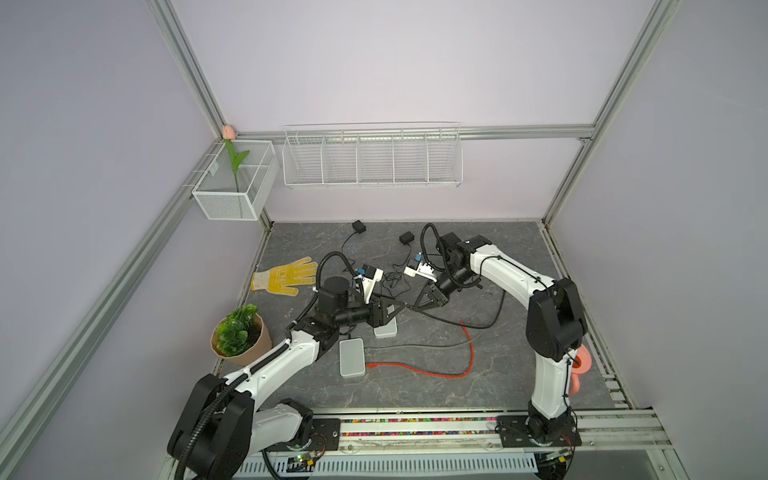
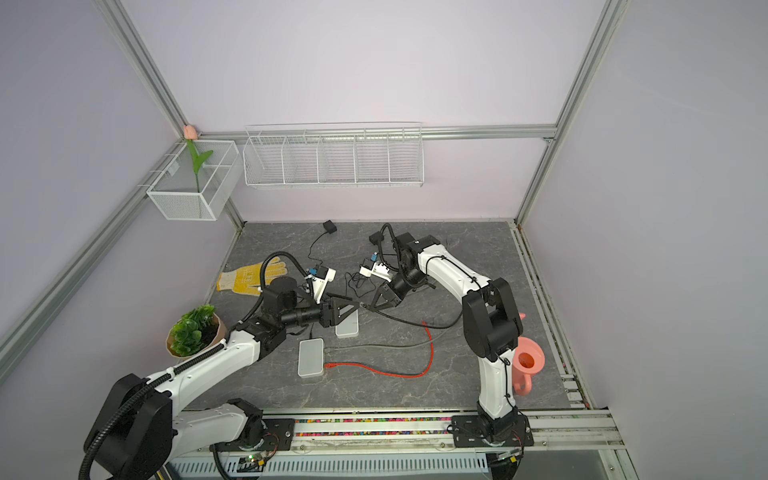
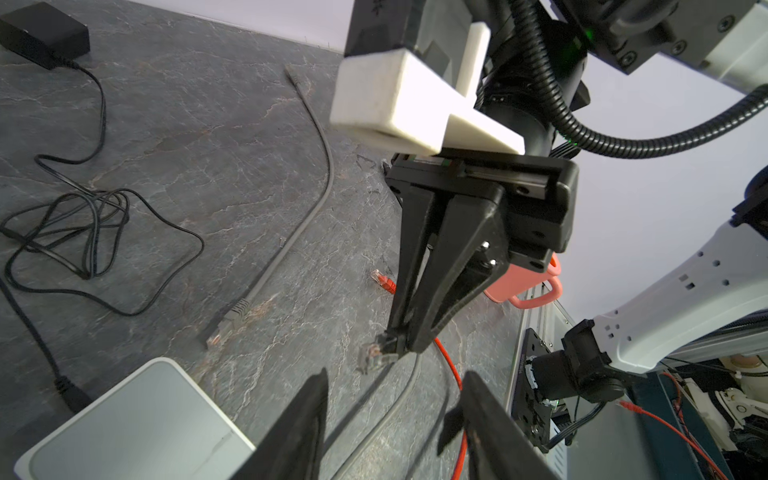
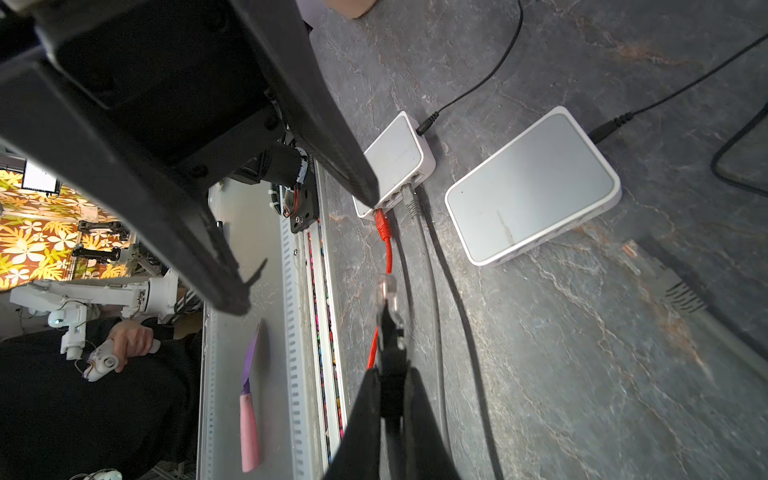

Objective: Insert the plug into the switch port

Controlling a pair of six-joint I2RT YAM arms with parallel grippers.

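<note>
My right gripper is holding the clear plug turned on its side, so my left gripper needs to hold it while my right gripper turns and takes its boot (image 4: 392,390).
My right gripper (image 4: 392,372) is shut on the black boot of a clear plug (image 4: 388,289), held above the table on a black cable. The plug points toward a white switch (image 4: 395,153), which has a red plug (image 4: 382,224) and a grey plug (image 4: 411,205) at its ports. A second white switch (image 4: 532,183) lies beside it. My left gripper (image 3: 396,372) is open, its jaws on either side just short of the plug (image 3: 372,357). In both top views the two grippers (image 1: 401,305) (image 1: 412,307) meet tip to tip by the farther switch (image 1: 385,331).
A loose grey cable with its plug (image 3: 239,311) and a tangle of black adapter cord (image 3: 83,232) lie on the table. A red cable (image 1: 432,372) loops near the front. A yellow glove (image 1: 286,276), a potted plant (image 1: 239,334) and a pink jug (image 2: 528,363) stand around.
</note>
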